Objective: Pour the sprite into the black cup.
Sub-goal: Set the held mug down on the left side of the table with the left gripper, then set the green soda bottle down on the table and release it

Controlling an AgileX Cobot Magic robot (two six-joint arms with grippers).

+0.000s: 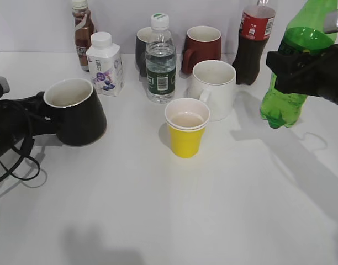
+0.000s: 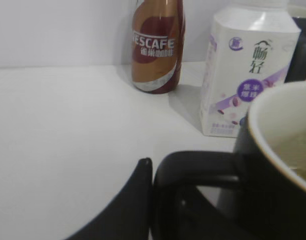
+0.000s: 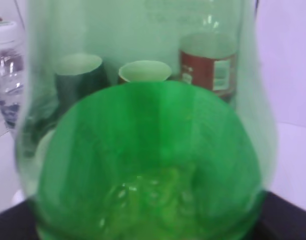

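Observation:
Next, I release the sprite from my right gripper on the bare table (image 1: 263, 139) in front of the cola bottle, beside the white mug.
The sprite (image 1: 293, 69), a green translucent bottle, leans to the right at the table's right side with its base low over the table. My right gripper (image 1: 301, 66) is shut on its middle. The bottle fills the right wrist view (image 3: 148, 150), and the fingers show at its bottom corners. The black cup (image 1: 75, 110), wide with a white inside, is tilted at the left. My left gripper (image 1: 39, 113) is shut on its squarish handle (image 2: 193, 170). One finger (image 2: 135, 200) presses against the handle.
A yellow paper cup (image 1: 185, 130) stands mid-table, with a white mug (image 1: 216, 88) behind it. Along the back stand a water bottle (image 1: 160, 61), a dark mug (image 1: 142, 49), a dark red mug (image 1: 202, 47), a cola bottle (image 1: 252, 44), a milk carton (image 1: 105, 63) and a Nescafe bottle (image 1: 82, 33).

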